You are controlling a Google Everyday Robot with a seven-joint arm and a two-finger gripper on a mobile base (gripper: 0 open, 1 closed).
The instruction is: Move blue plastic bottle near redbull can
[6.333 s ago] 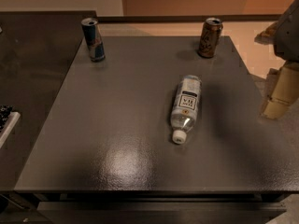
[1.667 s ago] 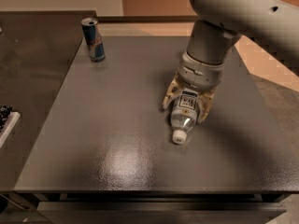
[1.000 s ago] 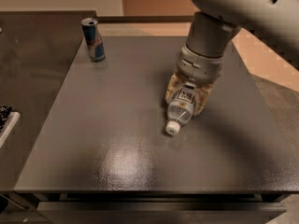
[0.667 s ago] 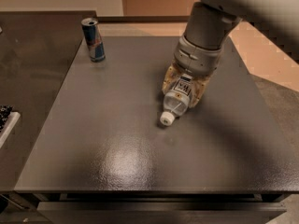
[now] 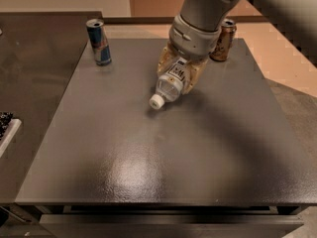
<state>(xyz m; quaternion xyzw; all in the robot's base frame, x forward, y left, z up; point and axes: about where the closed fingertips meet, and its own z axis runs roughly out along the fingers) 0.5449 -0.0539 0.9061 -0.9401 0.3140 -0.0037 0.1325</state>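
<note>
Next, I let go of the plastic bottle on the dark table (image 5: 124, 62) beside the redbull can, toward the brown-gold can.
The plastic bottle (image 5: 170, 85) is a clear bottle with a white cap and a pale label with a dark square logo. It is tilted, cap pointing down-left, near the middle of the dark table (image 5: 148, 148). My gripper (image 5: 179, 75) comes down from the grey arm above and is shut on the bottle's body, its tan fingers (image 5: 195, 78) on either side. The redbull can (image 5: 99, 42) stands upright at the table's far left corner, well left of the bottle.
A brown-gold can (image 5: 223, 40) stands at the far right of the table, partly behind the arm. A darker counter (image 5: 34, 73) adjoins the table on the left. A white-edged object (image 5: 6, 130) lies at the left border.
The gripper came down over the lying bottle and shut on it. It has since lifted and carried it up and to the left, toward the far side of the table.
</note>
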